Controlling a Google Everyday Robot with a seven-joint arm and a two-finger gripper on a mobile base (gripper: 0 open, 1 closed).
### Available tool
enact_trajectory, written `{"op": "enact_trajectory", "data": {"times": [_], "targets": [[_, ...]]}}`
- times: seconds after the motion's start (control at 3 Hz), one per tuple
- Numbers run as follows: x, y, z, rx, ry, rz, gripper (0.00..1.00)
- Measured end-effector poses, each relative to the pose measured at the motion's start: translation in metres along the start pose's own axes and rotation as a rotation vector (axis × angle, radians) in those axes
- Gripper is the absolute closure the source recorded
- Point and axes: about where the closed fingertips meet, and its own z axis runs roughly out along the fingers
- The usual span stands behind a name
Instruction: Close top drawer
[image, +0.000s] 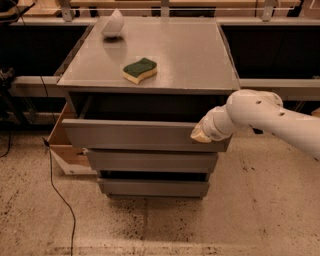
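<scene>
Once the robot's gripper lets go, the top drawer, now pulled out partway, will sit pushed in just above the two narrower drawer fronts (146, 125).
The top drawer (130, 135) is the widest grey drawer of the cabinet and stands pulled out partway under the grey cabinet top (190, 55). Its flat front panel has no handle, and its inside is in shadow. My gripper (201, 134) is at the end of the white arm that comes in from the right. It rests against the right end of the drawer's front panel, near the panel's top edge.
A green and yellow sponge (140, 70) and a white bowl (113, 24) lie on the cabinet top. Two narrower drawer fronts (152, 161) sit below. A cardboard box (67, 150) stands at the cabinet's left, and a black cable (57, 192) runs across the floor.
</scene>
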Motion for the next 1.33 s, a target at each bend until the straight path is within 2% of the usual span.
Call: {"op": "enact_trajectory", "data": {"times": [0.33,1.0,1.33], "targets": [[0.000,0.000,0.000,0.000,0.000,0.000,1.00],[-0.017,-0.046,0.020,0.100,-0.046,0.017,1.00],[-0.018,-0.046,0.020,0.100,-0.046,0.017,1.00]]}}
